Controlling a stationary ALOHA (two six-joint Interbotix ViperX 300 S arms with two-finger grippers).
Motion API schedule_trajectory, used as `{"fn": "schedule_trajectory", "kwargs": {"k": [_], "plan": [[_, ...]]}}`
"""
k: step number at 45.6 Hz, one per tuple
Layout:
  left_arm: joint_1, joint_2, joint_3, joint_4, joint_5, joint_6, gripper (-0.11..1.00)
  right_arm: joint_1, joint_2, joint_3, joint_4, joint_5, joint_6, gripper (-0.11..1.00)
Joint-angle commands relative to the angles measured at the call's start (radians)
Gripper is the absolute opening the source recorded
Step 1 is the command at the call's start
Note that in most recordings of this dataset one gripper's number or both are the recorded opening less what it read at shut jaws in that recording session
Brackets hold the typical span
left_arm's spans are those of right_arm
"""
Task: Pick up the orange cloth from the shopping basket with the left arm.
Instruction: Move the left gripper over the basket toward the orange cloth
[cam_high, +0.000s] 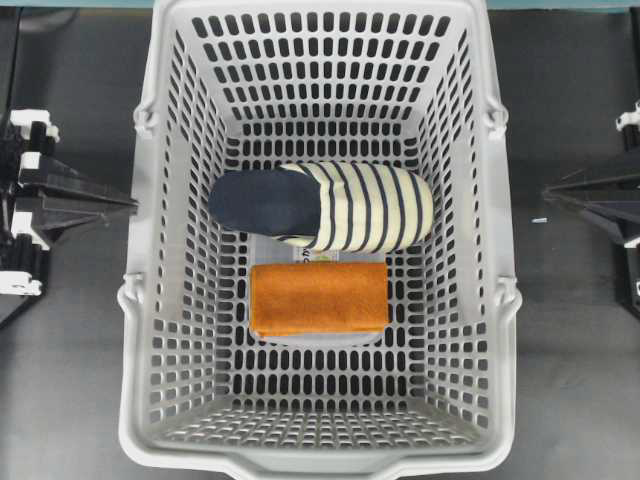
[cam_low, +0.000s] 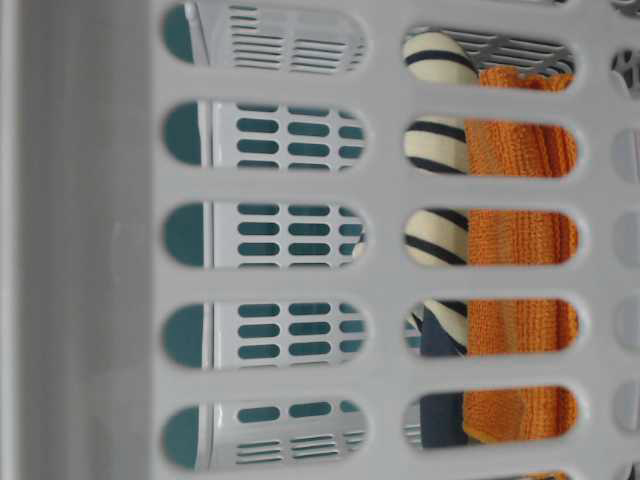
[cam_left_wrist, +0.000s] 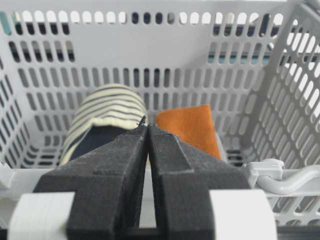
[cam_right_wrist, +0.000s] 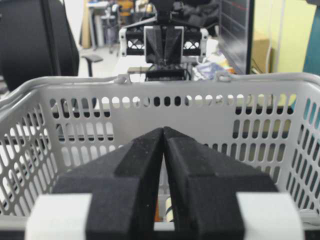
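Observation:
Next, my left gripper should go to the orange cloth's middle (cam_high: 319, 299) (cam_left_wrist: 189, 131), halfway between its short ends, and close there.
The orange cloth (cam_high: 318, 297) lies folded flat on a clear plastic container in the light grey shopping basket (cam_high: 320, 465), just in front of a striped slipper (cam_high: 330, 205). The cloth also shows in the left wrist view (cam_left_wrist: 187, 125) and through the wall slots in the table-level view (cam_low: 520, 240). My left gripper (cam_high: 133, 205) is shut and empty, outside the basket's left wall, at about rim height (cam_left_wrist: 148, 126). My right gripper (cam_high: 548, 192) is shut and empty, outside the right wall (cam_right_wrist: 163, 129).
The cream and navy striped slipper (cam_left_wrist: 107, 107) with a dark navy insole lies upright, a small gap beyond the cloth's far edge. The high slotted basket walls (cam_left_wrist: 165, 45) stand between both grippers and the cloth. A folded grey handle (cam_left_wrist: 290, 182) rests on the rim.

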Motion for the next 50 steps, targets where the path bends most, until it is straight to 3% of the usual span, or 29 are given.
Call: {"fn": "schedule_trajectory", "kwargs": {"k": [1,9,17,27,37,39,43,50], "plan": [[-0.009,0.014,-0.051,0.040,0.029,-0.031,0.06,0.009,0.014,-0.005,0.002,-0.002,0.009,0.00],[-0.012,0.067,-0.147,0.041,0.201,-0.095,0.01,0.026,0.014,0.000,0.015,0.109,0.052,0.00],[-0.028,0.141,-0.287,0.043,0.388,-0.095,0.01,0.029,-0.008,-0.003,0.015,0.186,0.110,0.00],[-0.044,0.268,-0.465,0.041,0.589,-0.092,0.01,0.028,-0.014,-0.005,0.015,0.222,0.109,0.00],[-0.063,0.428,-0.607,0.043,0.716,-0.071,0.01,0.028,-0.015,-0.015,0.014,0.238,0.106,0.00],[-0.066,0.462,-0.637,0.043,0.736,-0.061,0.01,0.028,-0.015,-0.017,0.014,0.239,0.106,0.03],[-0.063,0.511,-0.678,0.043,0.764,-0.054,0.01,0.028,-0.015,-0.018,0.012,0.244,0.101,0.22],[-0.060,0.581,-0.744,0.043,0.819,-0.069,0.01,0.032,-0.018,-0.018,0.012,0.282,0.106,0.66]]}}
